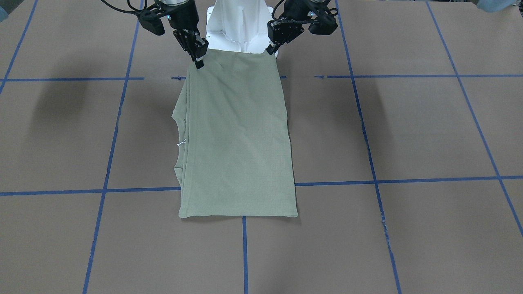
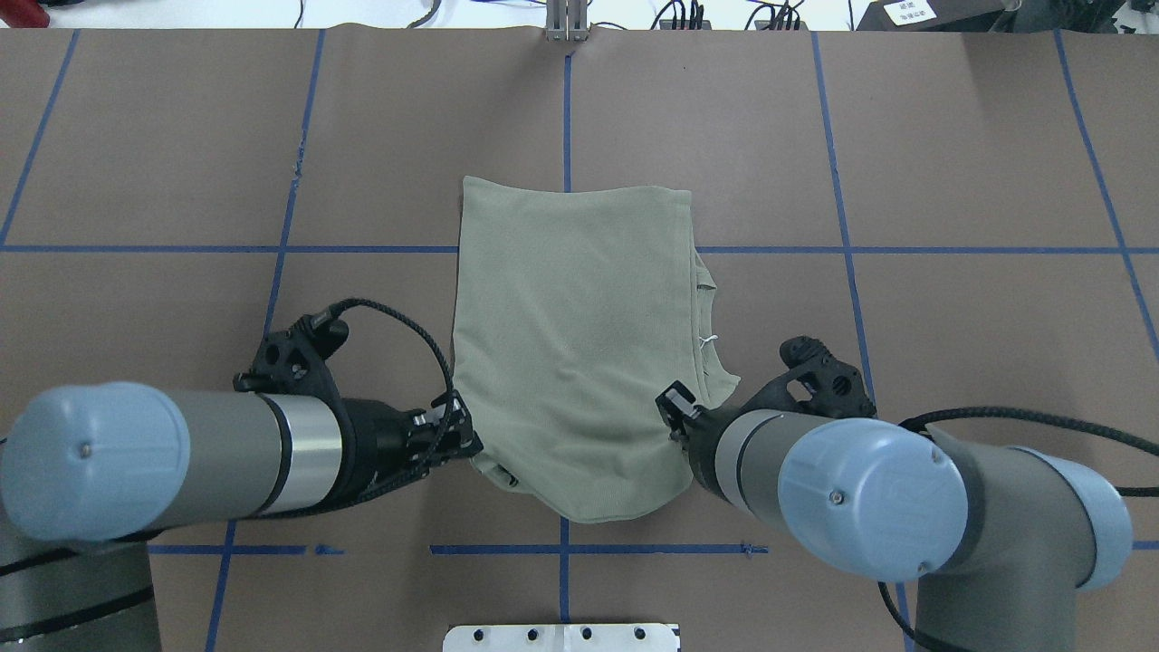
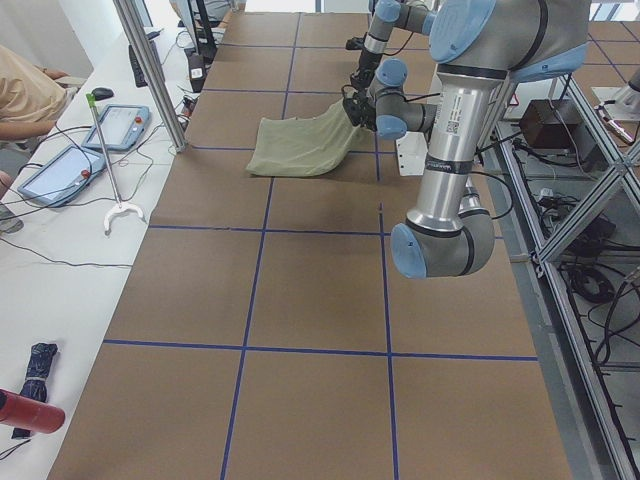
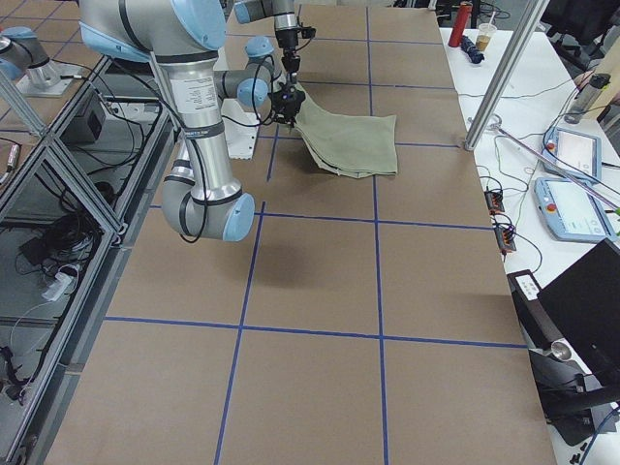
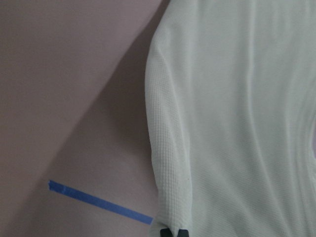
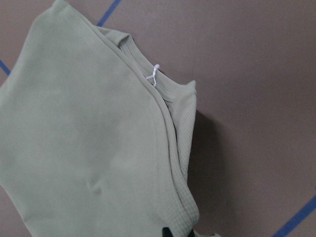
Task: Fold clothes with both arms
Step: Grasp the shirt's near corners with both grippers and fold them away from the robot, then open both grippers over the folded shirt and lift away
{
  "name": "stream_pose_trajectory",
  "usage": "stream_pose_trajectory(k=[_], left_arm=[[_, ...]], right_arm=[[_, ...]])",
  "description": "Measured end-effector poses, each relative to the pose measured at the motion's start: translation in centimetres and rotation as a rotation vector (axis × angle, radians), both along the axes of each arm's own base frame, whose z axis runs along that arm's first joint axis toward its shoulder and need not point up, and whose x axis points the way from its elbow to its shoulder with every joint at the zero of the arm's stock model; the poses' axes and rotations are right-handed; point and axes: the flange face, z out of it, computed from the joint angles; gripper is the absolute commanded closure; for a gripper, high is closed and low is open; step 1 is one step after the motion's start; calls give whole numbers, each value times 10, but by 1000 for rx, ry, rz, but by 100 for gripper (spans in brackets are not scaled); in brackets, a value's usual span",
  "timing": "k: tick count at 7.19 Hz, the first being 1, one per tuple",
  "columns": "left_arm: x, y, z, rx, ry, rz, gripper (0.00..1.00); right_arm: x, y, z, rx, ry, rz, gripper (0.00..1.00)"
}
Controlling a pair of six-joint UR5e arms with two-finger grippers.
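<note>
Next, I let go of the shirt's lifted corner with my right gripper on the collar side of the shirt's flat far end [image 1: 196, 186] [image 6: 77, 33]. That corner is held in front of the base, with the shirt's edge slack between my grippers.
The pale sage-green shirt [image 1: 237, 143] is folded into a long strip on the brown table. Its far end lies flat and its end near the robot is lifted. In the overhead view my left gripper [image 2: 471, 444] is shut on the shirt's [image 2: 570, 326] near left corner. My right gripper [image 2: 675, 407] is shut on the near right corner. In the front-facing view the left gripper [image 1: 270, 51] and right gripper [image 1: 199, 63] hold that edge, slack between them, just in front of the base. The right wrist view shows the ribbed collar [image 6: 180, 113] and a white thread [image 6: 153, 75] at the shirt's side.
The white pedestal base [image 1: 239, 24] stands right behind the held edge. Blue tape lines [image 1: 245, 253] grid the table. In the exterior left view a metal post [image 3: 150, 75] and a side desk with tablets [image 3: 60, 170] border the left side of the table.
</note>
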Motion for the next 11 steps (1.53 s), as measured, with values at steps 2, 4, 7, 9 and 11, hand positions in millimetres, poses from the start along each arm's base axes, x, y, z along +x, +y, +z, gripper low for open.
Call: stream_pose_trajectory(k=[2, 4, 7, 9, 11], left_arm=[[-12, -71, -11, 73, -60, -67, 100], [-12, -130, 9, 135, -152, -109, 100], [24, -195, 34, 168, -166, -149, 100], [44, -225, 47, 169, -181, -164, 100], [66, -280, 80, 232, -224, -218, 42]], right_arm=[[5, -58, -1, 8, 11, 91, 100], [-12, -133, 19, -12, -22, 144, 100], [-38, -212, 35, -41, -24, 154, 100], [-62, -250, 47, -38, -1, 157, 9], [-69, -306, 68, 34, 56, 86, 0]])
